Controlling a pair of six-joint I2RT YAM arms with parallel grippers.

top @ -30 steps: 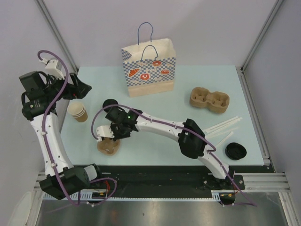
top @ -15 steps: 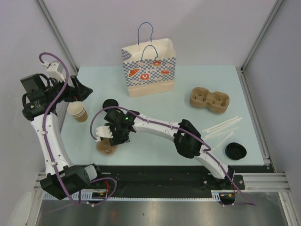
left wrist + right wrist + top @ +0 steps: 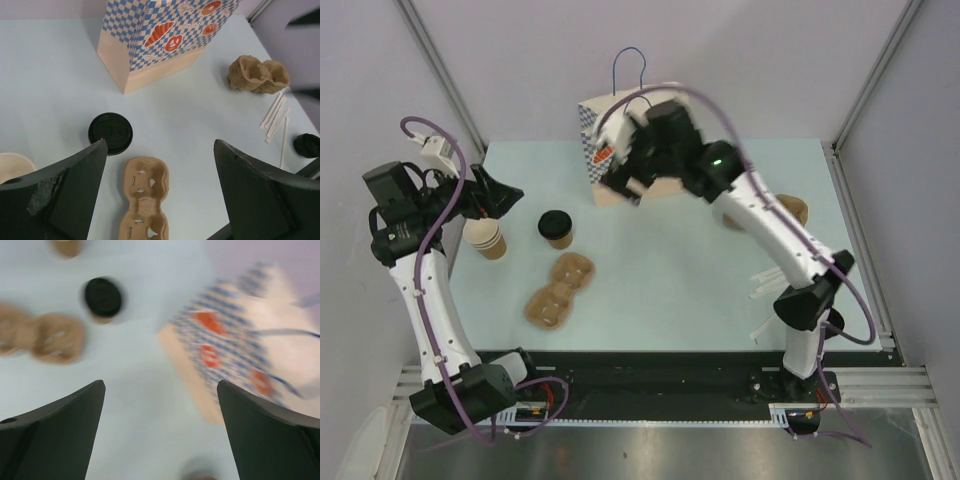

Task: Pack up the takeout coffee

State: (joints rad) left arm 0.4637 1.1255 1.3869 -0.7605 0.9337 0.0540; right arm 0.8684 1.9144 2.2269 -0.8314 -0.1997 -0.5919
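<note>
I need to next bring my right gripper to the front blue handle (image 3: pixel 650 103) (image 3: pixel 286 384) of the checked paper bag, at the end nearer the stack of carriers, and close on it.
The takeout coffee (image 3: pixel 555 227), a small brown cup with a black lid, stands on the table left of centre; it also shows as a coffee lid (image 3: pixel 110 132) and, blurred, as the coffee (image 3: pixel 102 297). The checked paper bag (image 3: pixel 603 190) stands upright at the back, partly hidden by my right arm. My right gripper (image 3: pixel 625 180) hangs open and empty in the air in front of the bag (image 3: pixel 235 350). My left gripper (image 3: pixel 512 195) is open, raised above the table's left side, with the coffee below its left finger (image 3: pixel 75 175).
A two-cup pulp carrier (image 3: pixel 560 290) lies flat just in front of the coffee. A stack of lidless cups (image 3: pixel 485 238) stands at the left edge. A stack of carriers (image 3: pixel 792 212), straws (image 3: pixel 770 280) and a loose black lid (image 3: pixel 306 145) are at the right.
My right gripper has opened and swung up from the carrier at front left to in front of the bag. The carrier now lies uncovered. The left arm has barely moved.
</note>
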